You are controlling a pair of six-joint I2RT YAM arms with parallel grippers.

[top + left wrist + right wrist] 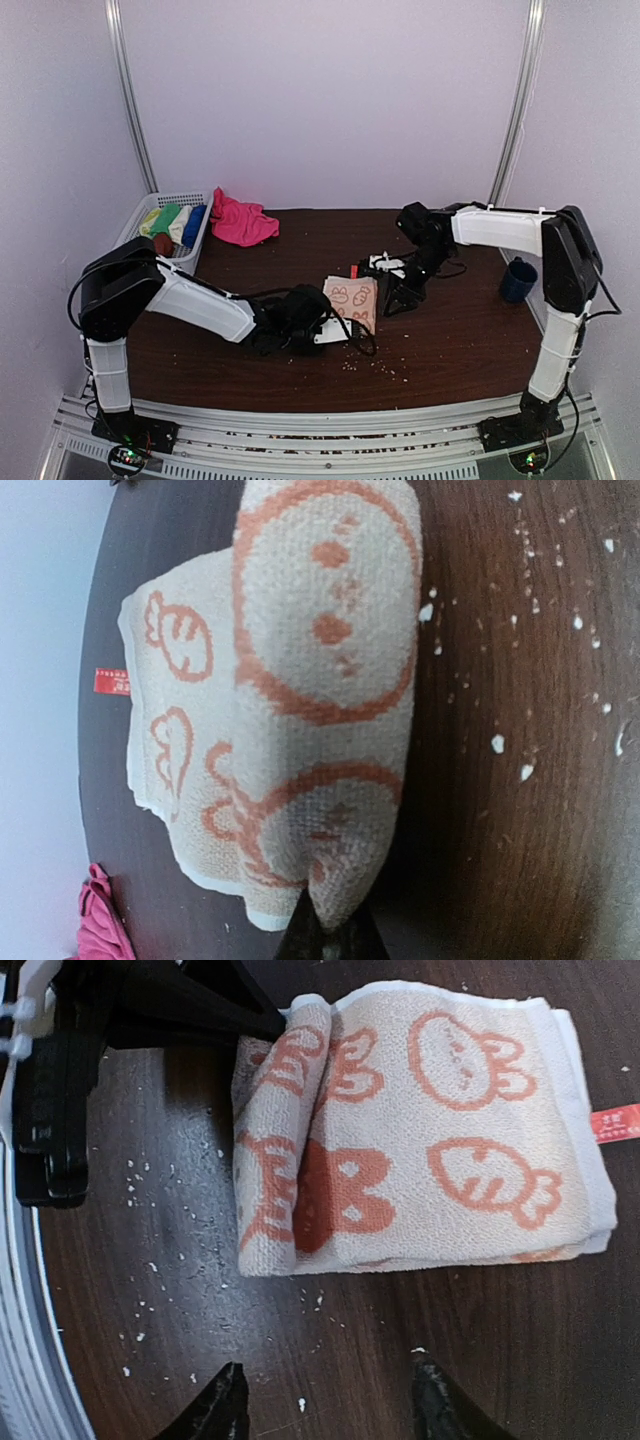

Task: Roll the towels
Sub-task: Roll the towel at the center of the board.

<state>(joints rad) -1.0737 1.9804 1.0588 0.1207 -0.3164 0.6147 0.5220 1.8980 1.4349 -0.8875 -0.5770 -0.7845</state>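
Observation:
I have one end of the towel's roll in my left gripper and the other end lies loose, so next my right gripper pinches that loose end (267,1245) before rolling more.
The cream towel (352,300) with orange rabbit pattern lies mid-table, its near edge folded over into a partial roll (325,680). My left gripper (322,322) is shut on that rolled edge, the cloth pinched between its dark fingertips (331,927). In the right wrist view the towel (440,1130) lies flat, and the left gripper (270,1022) holds its rolled end. My right gripper (397,292) is open and empty, its fingertips (228,1412) just off the towel's right side above bare table. The hot pink towel (240,222) lies crumpled at the back left (100,925).
A white mesh basket (135,222) at the far left holds green, blue and cream towels. A dark blue cup (518,280) stands at the right edge. White crumbs (375,365) are scattered on the dark wood table. A red tag (615,1122) sticks out of the towel.

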